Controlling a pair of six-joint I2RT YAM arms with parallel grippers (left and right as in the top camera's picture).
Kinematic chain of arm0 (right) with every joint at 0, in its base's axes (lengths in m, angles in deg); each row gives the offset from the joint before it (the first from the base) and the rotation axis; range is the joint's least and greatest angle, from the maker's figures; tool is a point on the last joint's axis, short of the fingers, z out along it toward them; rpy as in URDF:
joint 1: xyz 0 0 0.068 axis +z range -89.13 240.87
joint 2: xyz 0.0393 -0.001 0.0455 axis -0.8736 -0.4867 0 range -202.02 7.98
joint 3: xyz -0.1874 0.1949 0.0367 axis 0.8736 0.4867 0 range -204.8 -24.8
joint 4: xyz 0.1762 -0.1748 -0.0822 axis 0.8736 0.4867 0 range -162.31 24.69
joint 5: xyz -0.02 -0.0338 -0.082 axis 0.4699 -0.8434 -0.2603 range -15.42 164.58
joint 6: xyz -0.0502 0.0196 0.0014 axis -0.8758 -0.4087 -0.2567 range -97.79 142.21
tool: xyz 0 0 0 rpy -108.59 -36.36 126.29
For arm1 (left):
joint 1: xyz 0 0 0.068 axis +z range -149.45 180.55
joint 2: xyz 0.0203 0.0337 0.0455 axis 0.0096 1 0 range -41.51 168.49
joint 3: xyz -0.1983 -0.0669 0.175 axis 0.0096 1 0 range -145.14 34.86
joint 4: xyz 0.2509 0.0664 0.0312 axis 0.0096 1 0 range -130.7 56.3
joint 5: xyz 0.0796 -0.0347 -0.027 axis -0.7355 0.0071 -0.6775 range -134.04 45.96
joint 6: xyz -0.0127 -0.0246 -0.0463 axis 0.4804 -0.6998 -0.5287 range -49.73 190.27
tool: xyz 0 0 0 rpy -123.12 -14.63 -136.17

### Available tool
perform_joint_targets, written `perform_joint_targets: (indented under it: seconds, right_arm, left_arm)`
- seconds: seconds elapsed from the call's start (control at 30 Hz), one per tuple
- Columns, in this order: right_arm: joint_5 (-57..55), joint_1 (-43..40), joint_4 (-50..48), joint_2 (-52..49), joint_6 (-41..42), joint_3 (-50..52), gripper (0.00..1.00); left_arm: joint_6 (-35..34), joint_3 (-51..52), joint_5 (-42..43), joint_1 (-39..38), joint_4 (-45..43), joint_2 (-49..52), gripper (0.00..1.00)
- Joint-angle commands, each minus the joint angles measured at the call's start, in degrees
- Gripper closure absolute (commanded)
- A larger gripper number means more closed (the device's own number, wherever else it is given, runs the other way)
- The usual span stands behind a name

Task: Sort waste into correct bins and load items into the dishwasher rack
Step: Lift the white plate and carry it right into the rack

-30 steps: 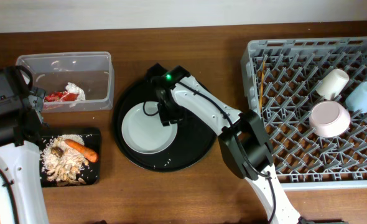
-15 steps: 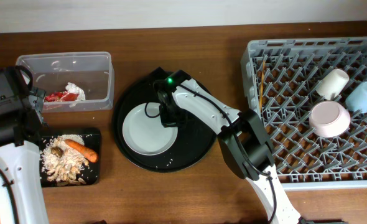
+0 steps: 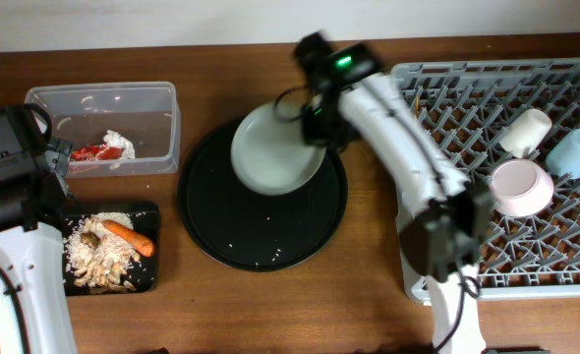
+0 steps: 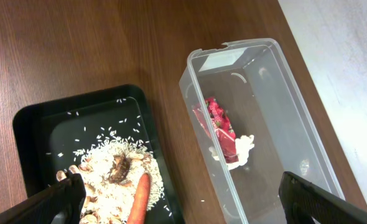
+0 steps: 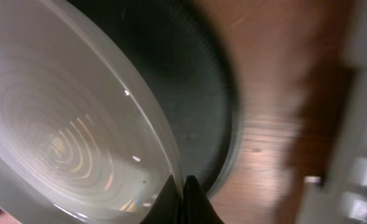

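Observation:
I need to use my right gripper to set the pale grey plate down in the rack [image 3: 475, 120], between the chopsticks and the white cup.
My right gripper [image 3: 315, 126] is shut on the rim of the pale grey plate [image 3: 275, 149] and holds it lifted above the far part of the round black tray [image 3: 261, 231]; the right wrist view shows the fingers [image 5: 182, 186] pinching the plate's edge [image 5: 78, 124]. The grey dishwasher rack [image 3: 418, 197] at the right holds a pink bowl [image 3: 522, 187], a white cup [image 3: 525, 132], a light blue cup [image 3: 573, 152] and chopsticks [image 3: 413, 123]. My left gripper [image 4: 183, 199] is open above the black rectangular tray [image 4: 46, 124] with rice [image 4: 115, 162], a carrot [image 4: 139, 199] and a brown lump [image 4: 119, 167]. The clear tub [image 4: 283, 112] holds a red wrapper [image 4: 216, 121] and a white napkin [image 4: 239, 148].
A few rice grains lie on the round black tray. The brown wooden table [image 3: 300, 305] runs to a pale wall at the back. The clear tub [image 3: 167, 98] and black rectangular tray [image 3: 152, 211] sit at the left, the rack at the right edge.
My right gripper has lifted the plate off the round black tray and carried it up and to the right, toward the rack. The left arm has not moved.

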Motion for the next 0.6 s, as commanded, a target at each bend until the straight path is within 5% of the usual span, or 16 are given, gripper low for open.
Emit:
perform_joint_targets:
  seconds: [0.0,0.33,0.57]
  right_arm:
    - [-1.95,-6.4,2.71,7.39,-3.89,-4.33,0.96]
    - [-20.02,-32.65,4.96,15.43,-11.34,-7.28,0.96]
    - [-34.8,-34.71,-3.98,14.43,-9.62,-1.57,0.96]
  left_arm:
    - [-0.59,0.07,-0.37,0.2,-0.04,0.02,0.01]
    - [-0.57,0.07,-0.37,0.2,-0.04,0.02,0.01]
    - [-0.59,0.07,-0.37,0.2,-0.04,0.02,0.01]
